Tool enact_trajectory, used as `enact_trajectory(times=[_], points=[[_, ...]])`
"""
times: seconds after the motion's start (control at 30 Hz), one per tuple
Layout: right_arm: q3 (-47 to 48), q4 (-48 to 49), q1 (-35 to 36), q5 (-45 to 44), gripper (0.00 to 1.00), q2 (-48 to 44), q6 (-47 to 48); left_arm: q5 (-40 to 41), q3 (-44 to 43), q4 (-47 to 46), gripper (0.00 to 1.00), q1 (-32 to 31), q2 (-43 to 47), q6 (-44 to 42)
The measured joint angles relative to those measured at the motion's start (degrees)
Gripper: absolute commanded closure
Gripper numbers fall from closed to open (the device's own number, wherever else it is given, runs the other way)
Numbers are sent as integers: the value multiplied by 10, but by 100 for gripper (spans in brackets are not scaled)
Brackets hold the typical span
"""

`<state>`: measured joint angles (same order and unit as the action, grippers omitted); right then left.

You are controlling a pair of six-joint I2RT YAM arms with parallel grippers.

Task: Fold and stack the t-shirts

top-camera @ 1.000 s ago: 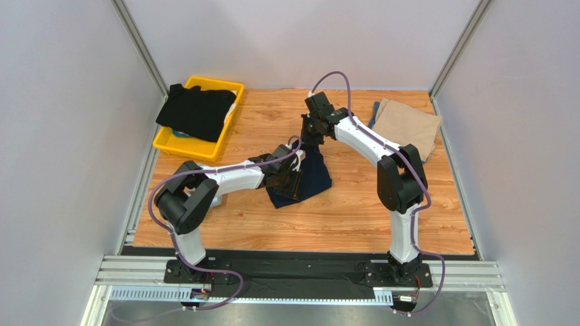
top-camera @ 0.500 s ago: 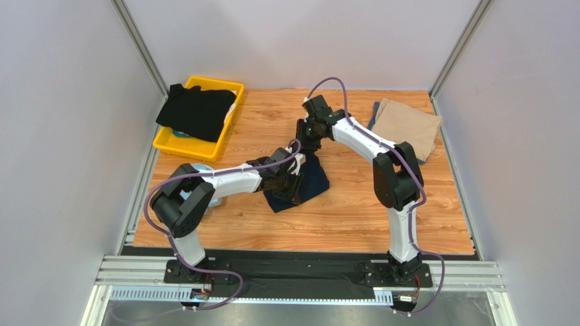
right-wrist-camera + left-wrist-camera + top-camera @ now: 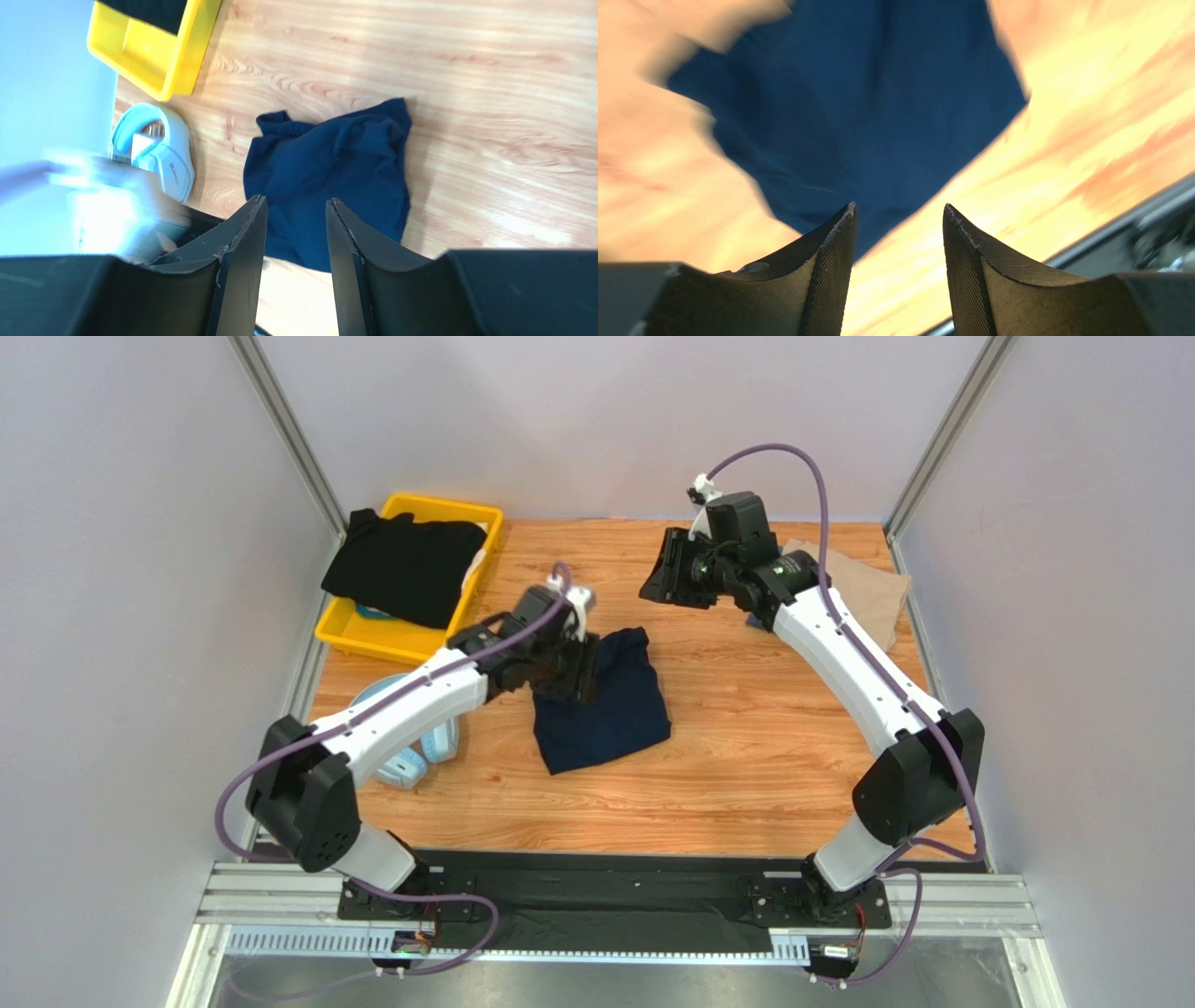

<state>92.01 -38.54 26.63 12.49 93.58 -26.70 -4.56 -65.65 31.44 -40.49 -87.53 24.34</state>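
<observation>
The middle of the dark navy t-shirt's right side, the side facing the tan t-shirt, should be the next place my right gripper goes to and closes on.
The dark navy t-shirt (image 3: pixel 606 703) lies crumpled on the wooden table (image 3: pixel 758 756) near the middle; it also shows in the left wrist view (image 3: pixel 864 105) and the right wrist view (image 3: pixel 337 175). My left gripper (image 3: pixel 579 672) is open and empty, just above the shirt's left edge (image 3: pixel 898 210). My right gripper (image 3: pixel 659 577) is open and empty, raised well above the table behind the shirt (image 3: pixel 296 203). The tan t-shirt (image 3: pixel 859 597) lies folded at the back right, partly behind the right arm. The black t-shirt (image 3: pixel 407 564) lies heaped in the yellow bin (image 3: pixel 358 633).
Light blue headphones (image 3: pixel 418 742) lie on the table under my left arm, left of the navy shirt; they also show in the right wrist view (image 3: pixel 158 150). The yellow bin stands at the back left corner (image 3: pixel 151 56). Grey walls close in both sides.
Both grippers have let go of the navy shirt. My right gripper rose and swung back to the right. My left gripper lifted and drew back left. The shirt now lies loose.
</observation>
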Motion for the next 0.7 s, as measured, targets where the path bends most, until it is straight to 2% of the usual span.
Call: enact_trajectory(times=[0.13, 0.27, 0.43, 0.7], points=[[-26, 7, -8, 2, 60, -5, 5, 29, -69, 16, 44, 43, 33, -11], [-98, 16, -4, 14, 61, 16, 4, 41, -110, 32, 45, 49, 25, -23], [-151, 19, 3, 21, 61, 59, 0, 9, -118, 40, 47, 45, -25, -23], [-160, 51, 15, 28, 63, 90, -4, -19, -94, 31, 48, 30, -51, -16]])
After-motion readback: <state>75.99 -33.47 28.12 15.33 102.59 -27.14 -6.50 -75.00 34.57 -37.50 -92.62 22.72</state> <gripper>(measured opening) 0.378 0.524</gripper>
